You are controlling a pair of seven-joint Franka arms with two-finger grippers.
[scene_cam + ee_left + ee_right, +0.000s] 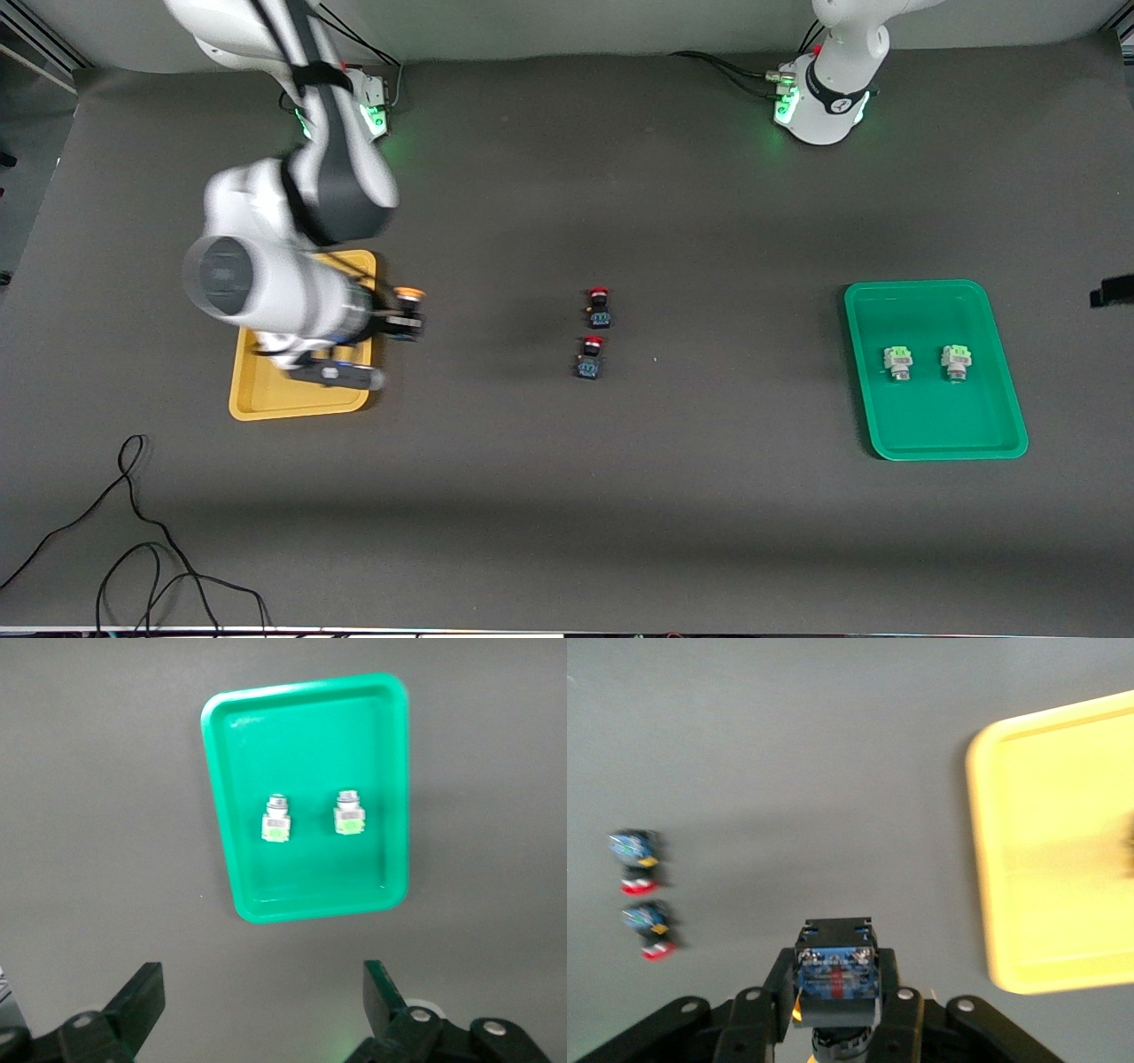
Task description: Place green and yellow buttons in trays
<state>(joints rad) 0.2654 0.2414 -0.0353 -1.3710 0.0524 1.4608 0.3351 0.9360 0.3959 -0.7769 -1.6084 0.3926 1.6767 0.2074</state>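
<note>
My right gripper is going to put the yellow button down in the mustard yellow tray, toward the side (325,350) (1063,849) facing the red-capped buttons.
My right gripper (405,315) is shut on an orange-yellow-capped button with a black body (408,303). It holds the button in the air just beside the mustard yellow tray (301,400), at the tray's edge toward the table's middle. The right wrist view shows this button (835,967) between the fingers and the yellow tray (1054,859). The second yellow button just shows in the yellow tray at the right edge of that view. The green tray (935,425) holds two pale-green-capped buttons (898,361) (955,361). My left gripper (263,992) is open and empty, high over the table beside the green tray (310,744), whose buttons (276,819) (349,813) show.
Two red-capped black buttons (599,307) (590,356) lie on their sides at the table's middle, and also show in the right wrist view (636,859) (647,928). A black cable (133,532) lies near the front edge at the right arm's end.
</note>
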